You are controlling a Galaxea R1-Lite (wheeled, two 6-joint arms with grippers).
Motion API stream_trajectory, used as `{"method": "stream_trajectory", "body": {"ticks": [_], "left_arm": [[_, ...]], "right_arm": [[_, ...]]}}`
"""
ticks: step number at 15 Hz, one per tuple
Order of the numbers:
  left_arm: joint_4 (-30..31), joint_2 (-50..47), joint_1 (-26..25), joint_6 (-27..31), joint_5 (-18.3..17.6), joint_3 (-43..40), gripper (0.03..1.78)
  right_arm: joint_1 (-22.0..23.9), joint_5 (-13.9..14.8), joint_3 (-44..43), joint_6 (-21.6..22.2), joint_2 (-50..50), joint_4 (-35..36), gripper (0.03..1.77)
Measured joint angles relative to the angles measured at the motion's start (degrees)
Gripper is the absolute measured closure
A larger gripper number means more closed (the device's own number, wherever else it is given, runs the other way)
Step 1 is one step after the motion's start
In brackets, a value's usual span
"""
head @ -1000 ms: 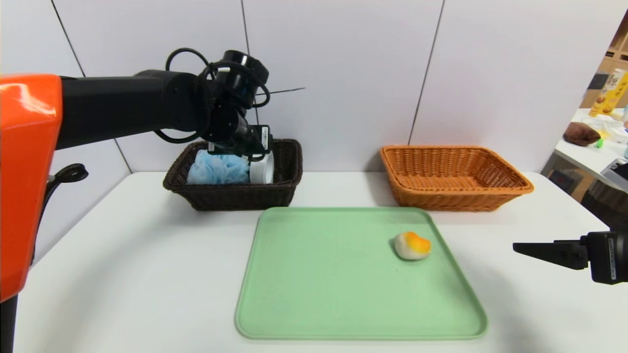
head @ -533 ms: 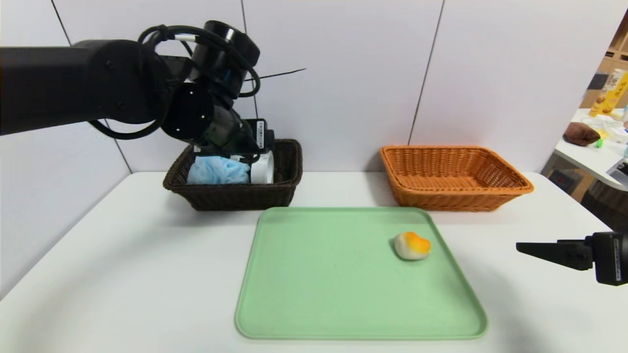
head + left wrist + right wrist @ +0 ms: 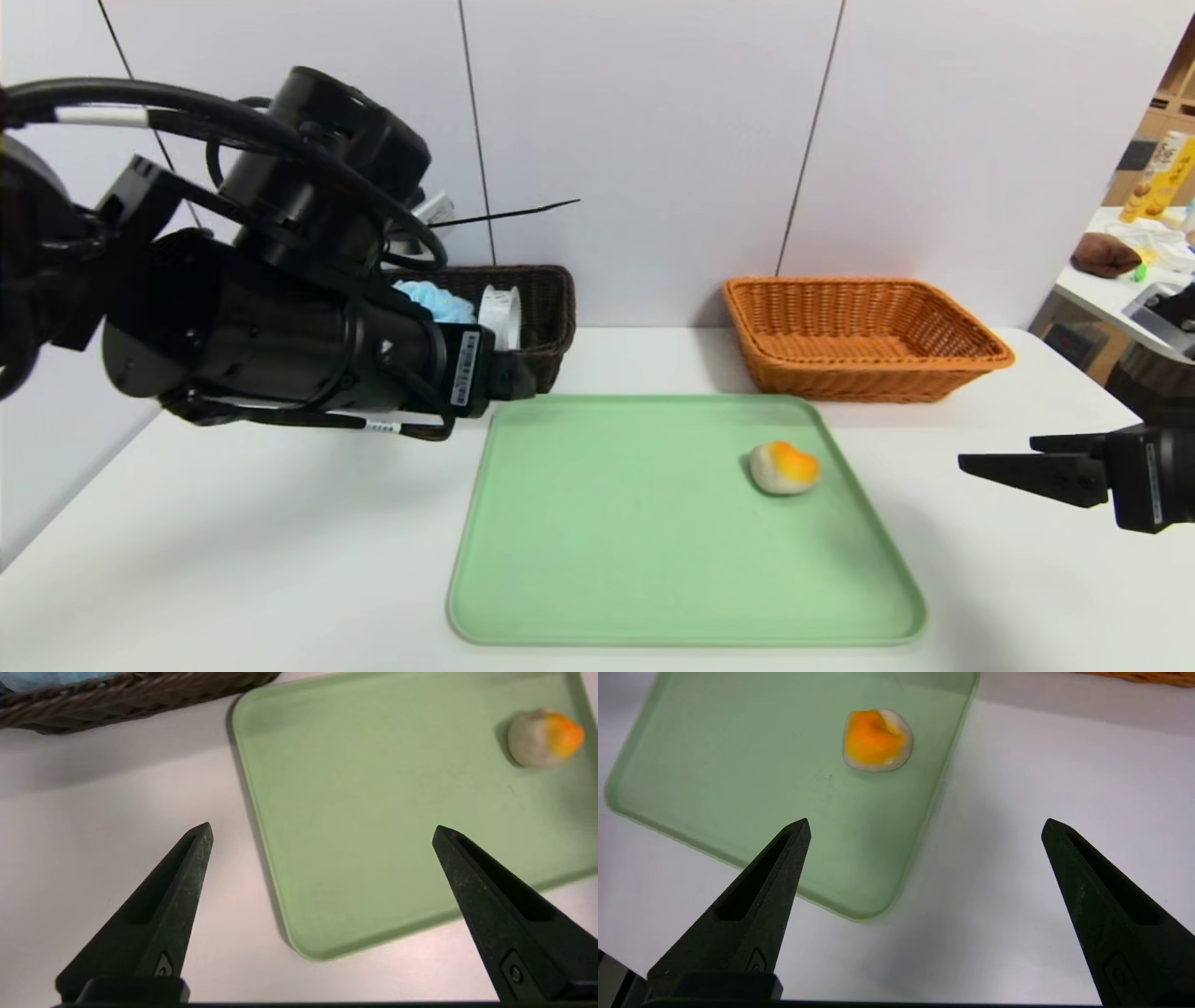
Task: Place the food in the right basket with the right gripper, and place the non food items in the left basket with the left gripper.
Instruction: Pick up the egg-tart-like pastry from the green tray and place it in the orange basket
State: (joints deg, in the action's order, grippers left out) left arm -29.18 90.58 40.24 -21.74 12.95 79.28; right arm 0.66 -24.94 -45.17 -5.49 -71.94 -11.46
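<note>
My right gripper should next move to the white bun's orange top [image 3: 794, 461] [image 3: 873, 738] on the green tray and close there.
One food item, a white bun with an orange top [image 3: 784, 468] [image 3: 544, 738] [image 3: 877, 740], lies on the right side of the green tray [image 3: 653, 597]. The dark brown left basket [image 3: 551, 308] [image 3: 117, 700] holds a blue mesh sponge [image 3: 434, 301] and a white roll [image 3: 499, 313]. Nothing shows inside the orange right basket [image 3: 864, 336]. My left gripper [image 3: 322, 830] hangs open and empty over the tray's near left corner, its arm [image 3: 280, 336] in front of the left basket. My right gripper [image 3: 990, 453] [image 3: 927, 826] is open and empty, low over the table just right of the tray.
The tray [image 3: 373, 812] [image 3: 738, 765] fills the middle of the white table [image 3: 233, 523]. Both baskets stand against the back wall. A side table with clutter [image 3: 1139, 252] is at the far right.
My left arm has pulled back out of the left basket toward me and risen slightly, its jaws spreading wider. The right gripper has edged slightly toward the tray.
</note>
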Motion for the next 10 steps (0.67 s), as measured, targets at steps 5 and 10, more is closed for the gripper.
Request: {"method": "stream_trajectory", "body": {"ticks": [5, 10], "left_arm": [[0.3, -3.0, 1.8, 3.0, -0.2, -3.6, 0.13], [1.5, -3.6, 2.1, 3.6, -0.2, -5.0, 0.12]], "right_arm": [[-5.8, 0.1, -5.0, -0.7, -6.4, 0.0, 0.09], [-11.7, 0.4, -12.5, -7.6, -14.6, -6.4, 0.09]]}}
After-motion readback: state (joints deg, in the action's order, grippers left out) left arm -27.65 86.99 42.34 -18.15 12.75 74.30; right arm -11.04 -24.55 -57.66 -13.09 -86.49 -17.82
